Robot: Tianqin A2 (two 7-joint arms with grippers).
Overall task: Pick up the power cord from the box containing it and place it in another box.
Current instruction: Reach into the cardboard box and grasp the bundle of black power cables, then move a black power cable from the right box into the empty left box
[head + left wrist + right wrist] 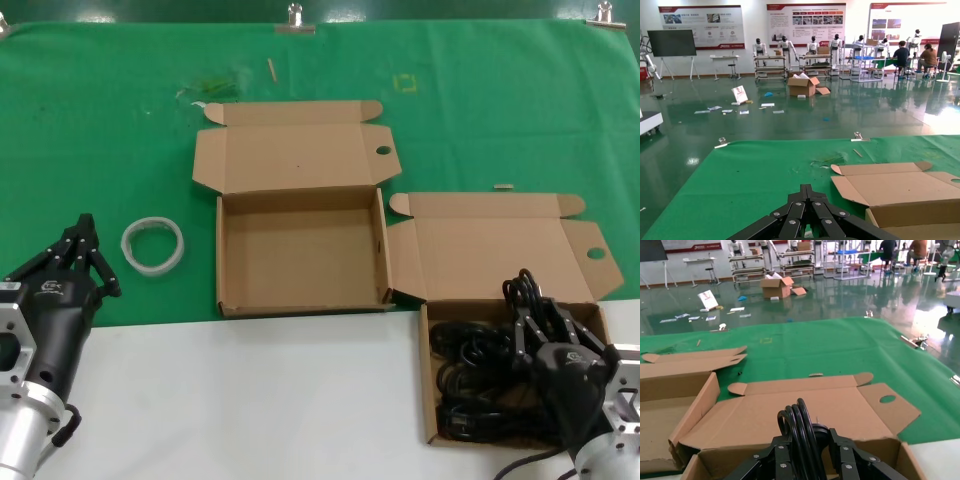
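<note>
My right gripper will set the power cord down near the middle of the empty box's bottom (318,248).
The power cord (470,372) lies coiled in the open brown box (428,400) at the front right. My right gripper (527,292) is shut on a bundle of its black loops (799,424), which stick up between the fingers over that box. The other box (300,250) stands open and empty at the centre, its lid (297,155) folded back with a round hole near the corner. It also shows in the right wrist view (662,415). My left gripper (85,238) is shut and empty at the left, over the green cloth.
A white ring of tape (153,243) lies on the green cloth (100,120) between my left gripper and the empty box. The right box's lid (500,255) lies folded back behind it. A white table surface (250,400) runs along the front.
</note>
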